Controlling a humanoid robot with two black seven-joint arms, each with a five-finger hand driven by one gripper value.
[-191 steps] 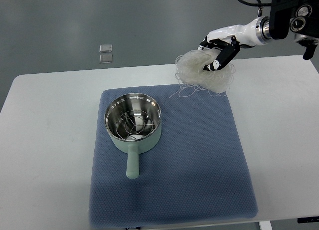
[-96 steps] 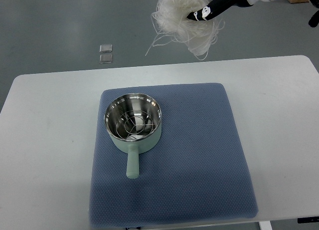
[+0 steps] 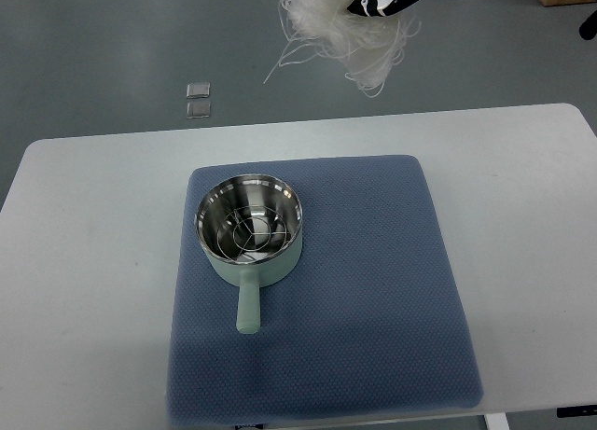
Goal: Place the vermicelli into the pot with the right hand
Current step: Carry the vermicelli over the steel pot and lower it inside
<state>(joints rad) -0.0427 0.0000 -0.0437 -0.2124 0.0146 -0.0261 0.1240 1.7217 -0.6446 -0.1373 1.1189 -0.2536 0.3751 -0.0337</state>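
The robot's right gripper should release the vermicelli in the steel inside of the pale green pot [image 3: 246, 215] on the blue mat.
A pale green pot [image 3: 249, 232] with a steel inside and a handle pointing toward me sits on the left part of the blue mat [image 3: 373, 299]. My right hand [image 3: 382, 1] is at the top edge of the view, mostly cut off, shut on a white tangle of vermicelli [image 3: 340, 34]. The bundle hangs high above the table's far edge, up and to the right of the pot, with loose strands trailing down. The left arm is out of view.
The mat lies on a white table [image 3: 84, 262]. Two small clear squares [image 3: 197, 101] lie on the grey floor beyond the table's far edge.
My right hand has lifted the vermicelli off the mat's far right corner, up and leftward, to the top edge of the view. The pot has not moved.
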